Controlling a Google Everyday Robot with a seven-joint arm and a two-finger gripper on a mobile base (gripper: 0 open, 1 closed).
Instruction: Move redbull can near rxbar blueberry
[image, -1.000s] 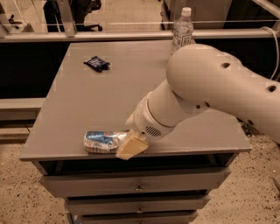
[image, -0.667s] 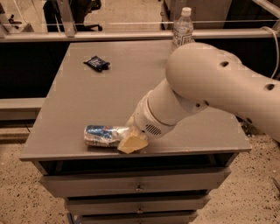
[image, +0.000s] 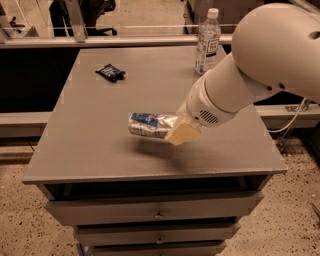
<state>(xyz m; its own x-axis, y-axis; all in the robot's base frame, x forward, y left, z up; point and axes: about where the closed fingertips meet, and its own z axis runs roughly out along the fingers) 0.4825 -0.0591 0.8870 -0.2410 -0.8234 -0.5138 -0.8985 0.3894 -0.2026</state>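
I will let go of the redbull can, now just above the table's middle, on the table (image: 130, 81) beside the rxbar blueberry, toward the water bottle.
The redbull can (image: 146, 124), silver and blue, lies on its side in the air just above the middle of the grey table (image: 90, 145), with its shadow on the surface below. My gripper (image: 176, 128) is shut on the can's right end, with the pale yellow fingers (image: 184, 133) around it. The rxbar blueberry (image: 111, 72), a small dark blue wrapped bar, lies flat at the far left of the table, well apart from the can.
A clear plastic water bottle (image: 208, 42) with a white cap stands at the table's far right, just behind my arm (image: 250, 75). The table has drawers (image: 155, 212) below its front edge. A rail runs behind the table.
The can has been lifted off the front of the table and carried up and toward the middle, held in my gripper. The arm has drawn back with it.
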